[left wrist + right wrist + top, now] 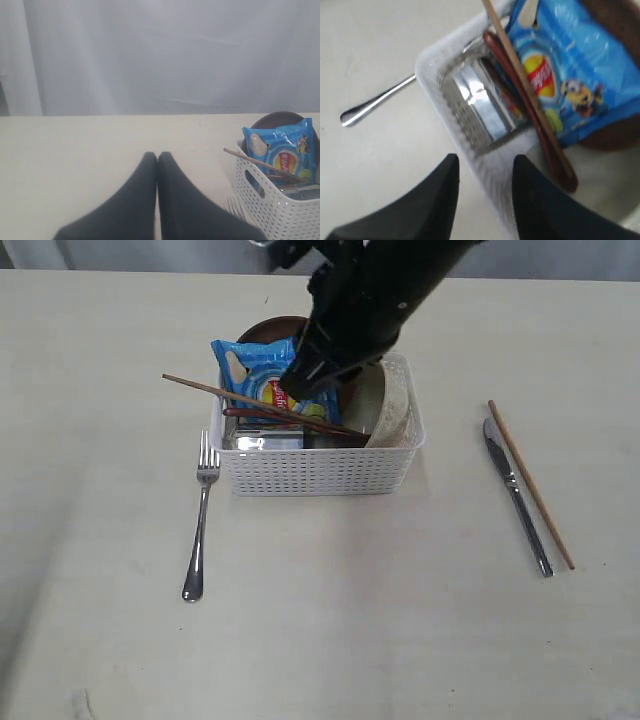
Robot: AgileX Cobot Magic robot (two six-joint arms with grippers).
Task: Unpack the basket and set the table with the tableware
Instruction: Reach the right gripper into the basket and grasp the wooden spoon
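My right gripper needs to next close on the handle end (243,413) (500,52) of the reddish wooden spoon and take the chopstick in the basket along with it.
The white basket (315,472) stands mid-table. In it lie a chopstick (250,400), the reddish wooden spoon (290,420), a steel cup (262,441), the pale bowl (392,405) on edge, a brown plate (272,330) and a blue crisp packet (260,370). A fork (200,525) lies left of the basket. Knife (517,495) and second chopstick (530,485) lie to the right. My right gripper (298,383) hovers open over the basket's contents; its jaws (485,162) stand apart above the basket wall (485,160), near the cup (485,107) and spoon (535,125). My left gripper (157,156) is shut and holds nothing.
The cream table (330,620) stretches wide in front of the basket. A grey curtain (160,55) hangs behind the table's far edge. In the left wrist view the basket (280,205) and the fork's tines (235,205) lie beside my left gripper.
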